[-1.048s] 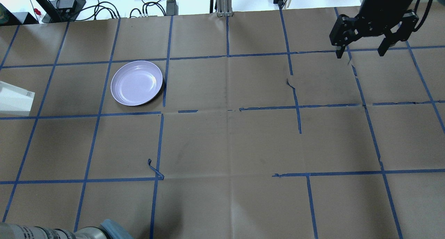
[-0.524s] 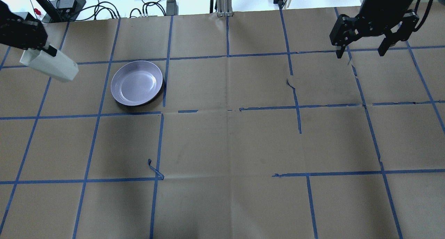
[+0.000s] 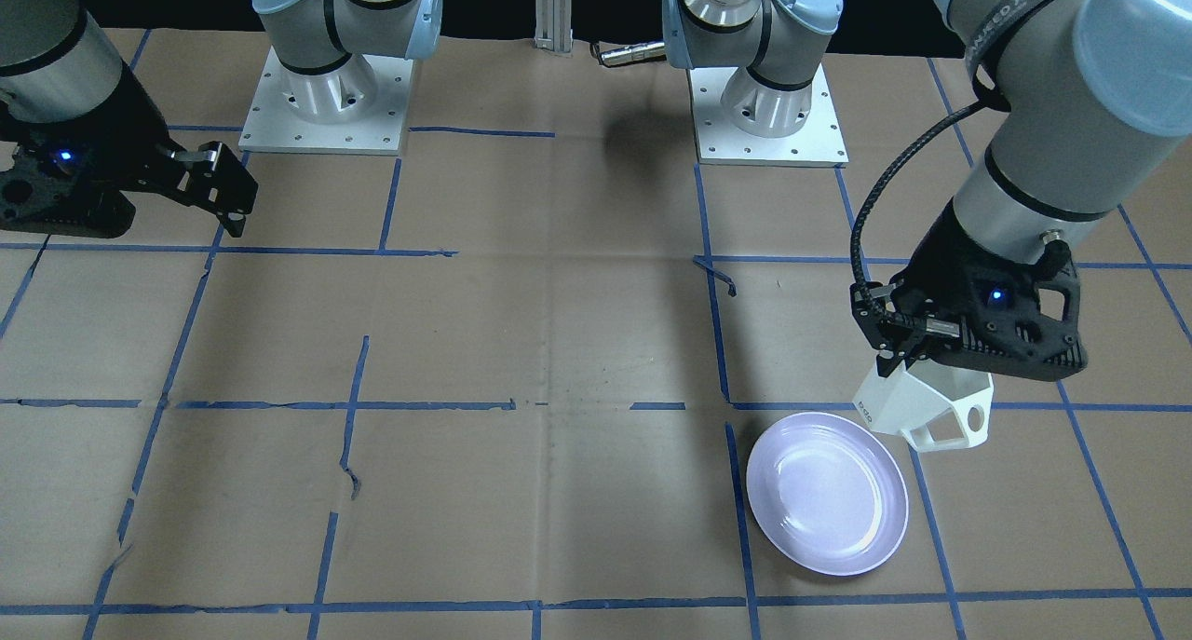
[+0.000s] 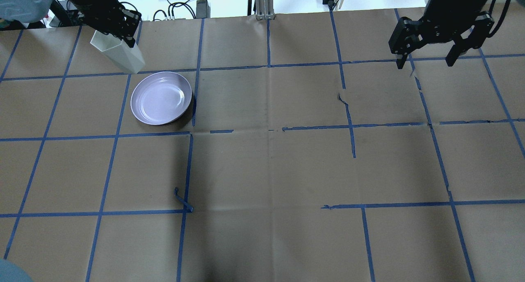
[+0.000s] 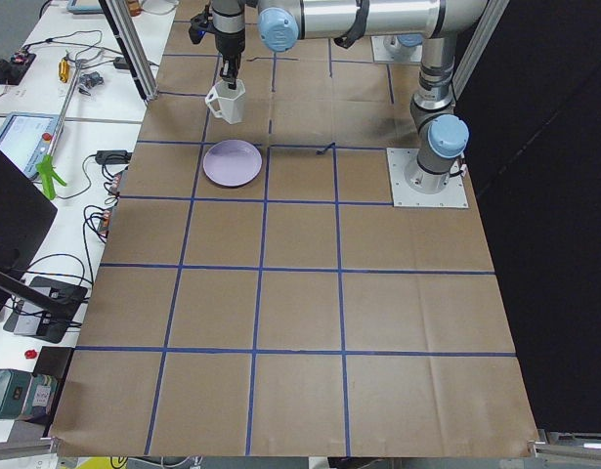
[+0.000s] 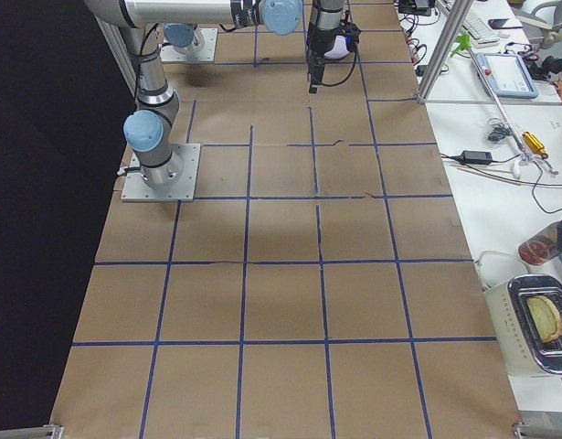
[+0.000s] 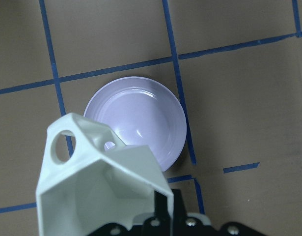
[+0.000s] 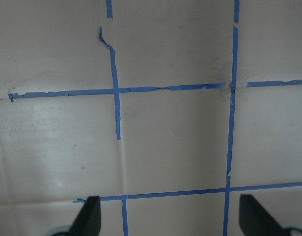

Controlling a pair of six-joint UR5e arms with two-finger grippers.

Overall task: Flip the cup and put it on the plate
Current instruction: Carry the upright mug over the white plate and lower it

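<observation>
The white cup is going to come down from my left gripper, and I need to set it near the middle of the pale lavender plate (image 3: 839, 490) (image 7: 129, 125).
The white faceted cup (image 4: 119, 54) hangs tilted in my left gripper (image 4: 124, 36), which is shut on its rim, mouth toward the wrist and base down. It is in the air just beyond the far-left edge of the pale lavender plate (image 4: 161, 97). In the front-facing view the cup (image 3: 917, 402) is beside the plate (image 3: 827, 493), handle turned away from it, under the gripper (image 3: 901, 356). The left wrist view looks into the cup (image 7: 96, 187) with the plate (image 7: 141, 115) below. My right gripper (image 4: 425, 63) is open and empty at the far right; it also shows in the right wrist view (image 8: 170, 219).
Brown paper with a blue tape grid covers the table (image 4: 270, 171). A loose tape curl (image 4: 183, 200) and a paper tear (image 4: 343, 99) lie on it. Both arm bases (image 3: 321, 100) stand at the robot's edge. Cables (image 4: 123, 9) lie beyond the far edge.
My left arm has carried the cup from the table's left edge forward and rightward, to the plate's far-left edge. The right arm has not moved.
</observation>
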